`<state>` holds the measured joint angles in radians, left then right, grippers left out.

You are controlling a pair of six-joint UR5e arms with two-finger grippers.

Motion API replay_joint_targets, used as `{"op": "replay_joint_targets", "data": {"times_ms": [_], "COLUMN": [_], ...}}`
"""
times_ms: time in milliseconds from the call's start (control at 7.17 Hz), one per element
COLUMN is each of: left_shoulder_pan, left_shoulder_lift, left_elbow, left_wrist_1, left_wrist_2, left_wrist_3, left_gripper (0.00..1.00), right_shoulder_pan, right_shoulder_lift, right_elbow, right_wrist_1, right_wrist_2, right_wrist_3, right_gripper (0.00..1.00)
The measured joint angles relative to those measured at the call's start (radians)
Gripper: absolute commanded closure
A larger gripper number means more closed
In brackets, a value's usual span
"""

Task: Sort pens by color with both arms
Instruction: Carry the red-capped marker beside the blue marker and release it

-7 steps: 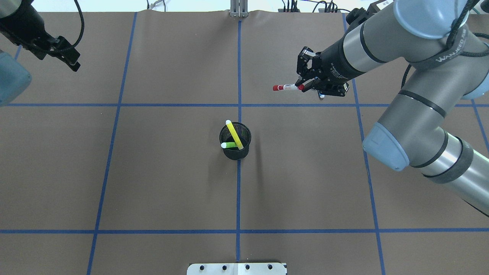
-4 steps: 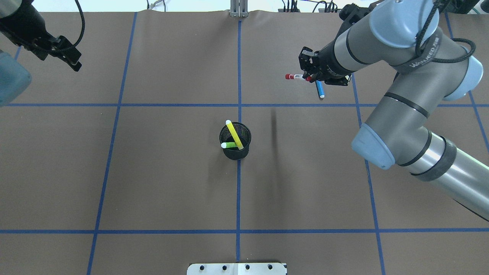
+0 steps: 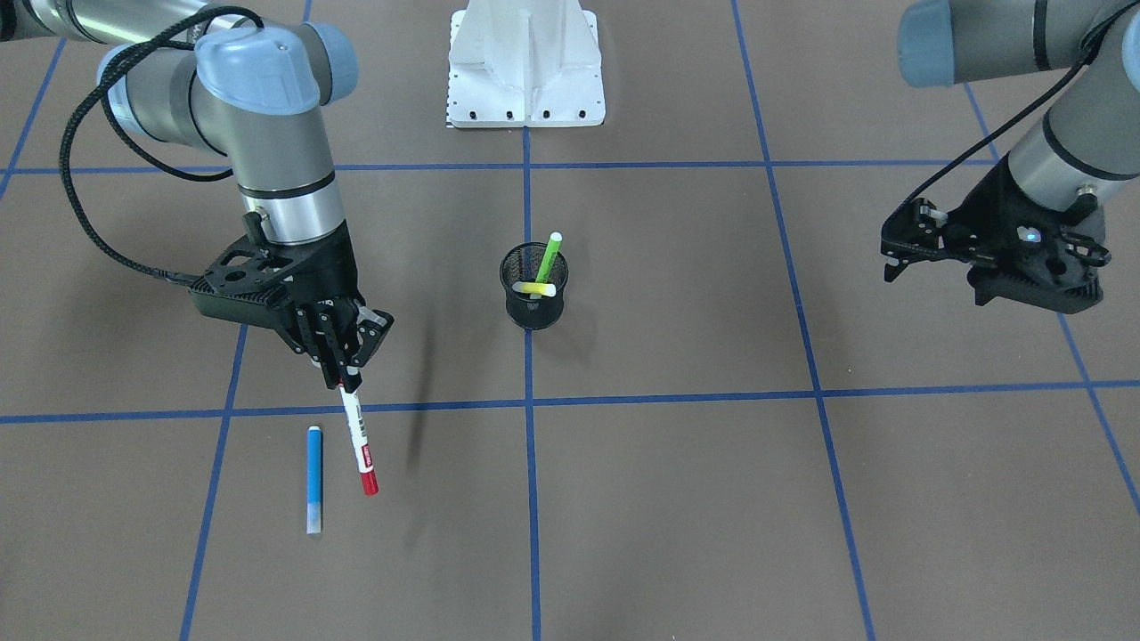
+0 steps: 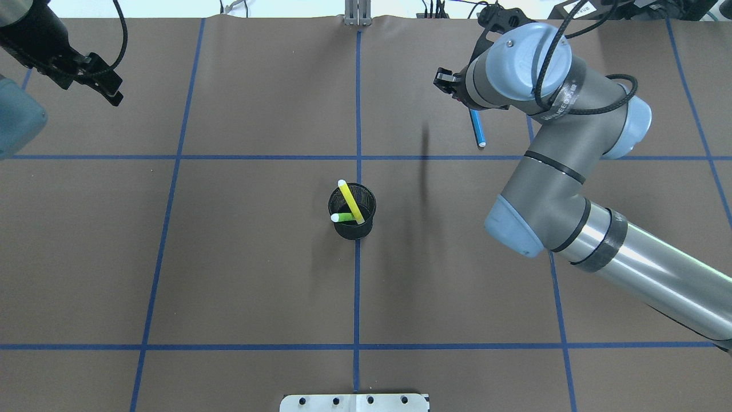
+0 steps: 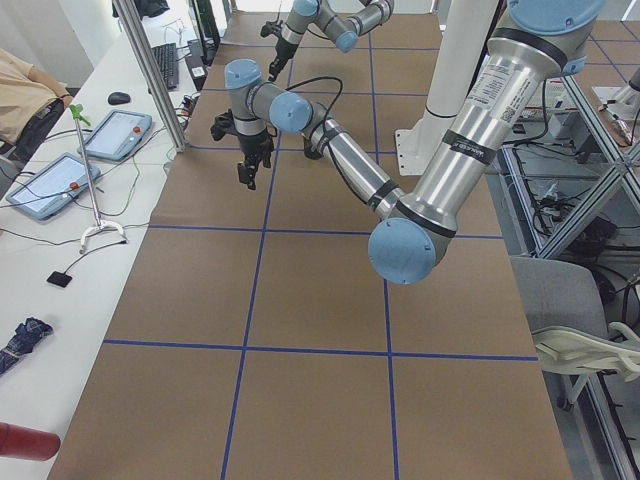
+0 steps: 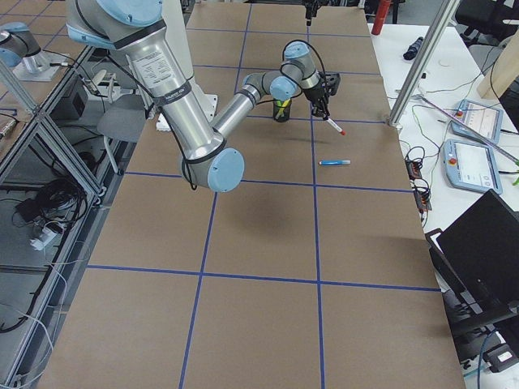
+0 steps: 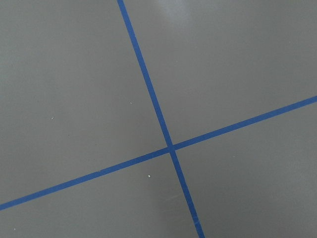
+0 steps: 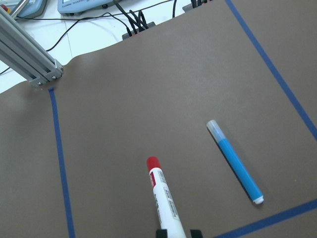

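Observation:
I need to set the white pen down with my right gripper on the brown table (image 3: 366, 480) (image 8: 194, 179) next to the blue pen, on the cup side.
My right gripper (image 3: 344, 376) is shut on the white pen with red ends (image 3: 360, 443) and holds it tip-down above the table. The pen also shows in the right wrist view (image 8: 163, 198). The blue pen (image 3: 313, 476) lies flat on the table just beside it, and shows in the overhead view (image 4: 477, 129). The lime green pen (image 3: 548, 254) and the yellow pen (image 4: 350, 201) stand in the black mesh cup (image 4: 352, 226) at the table's middle. My left gripper (image 4: 107, 91) is open and empty, high over the far left corner.
Blue tape lines (image 4: 358, 97) divide the brown table into squares. The white pedestal base (image 3: 525, 67) stands at the robot's edge. My right arm's elbow (image 4: 514, 223) hangs over the table right of the cup.
My right gripper carried the red-ended pen toward the far edge and swung it from level to pointing down. The blue pen came into view on the table. The left arm stayed still.

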<state>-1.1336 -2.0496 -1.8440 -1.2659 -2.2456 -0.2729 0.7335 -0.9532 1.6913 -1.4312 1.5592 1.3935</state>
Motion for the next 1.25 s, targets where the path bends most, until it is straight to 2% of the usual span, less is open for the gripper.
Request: {"op": "replay_joint_targets", "data": {"times_ms": [418,836,1115,1255], "left_shoulder_pan": [0.000,0.011,0.019,0.021], "left_shoulder_lift": [-0.003,-0.003,-0.002,-0.001], "left_elbow": [-0.001,0.001,0.002,0.003], "left_wrist_1": [-0.003,-0.005,-0.006,-0.006], "left_wrist_2": [0.000,0.000,0.001,0.001], "left_wrist_3": [-0.001,-0.006,-0.006,-0.006], "left_gripper": [0.01,0.01,0.01,0.01], "right_shoulder_pan": [-0.068,-0.140,-0.159,-0.169], "right_shoulder_lift": [0.029,0.016,-0.013,-0.020], "right_elbow": [-0.112,-0.210,-0.221,-0.224], "right_wrist_1": [0.035,0.158,0.195,0.202], "right_wrist_2": [-0.199,-0.342,-0.398,-0.416], "right_wrist_3": [-0.005,0.002,-0.001,-0.001], "right_gripper": [1.00,1.00,1.00,0.79]}}
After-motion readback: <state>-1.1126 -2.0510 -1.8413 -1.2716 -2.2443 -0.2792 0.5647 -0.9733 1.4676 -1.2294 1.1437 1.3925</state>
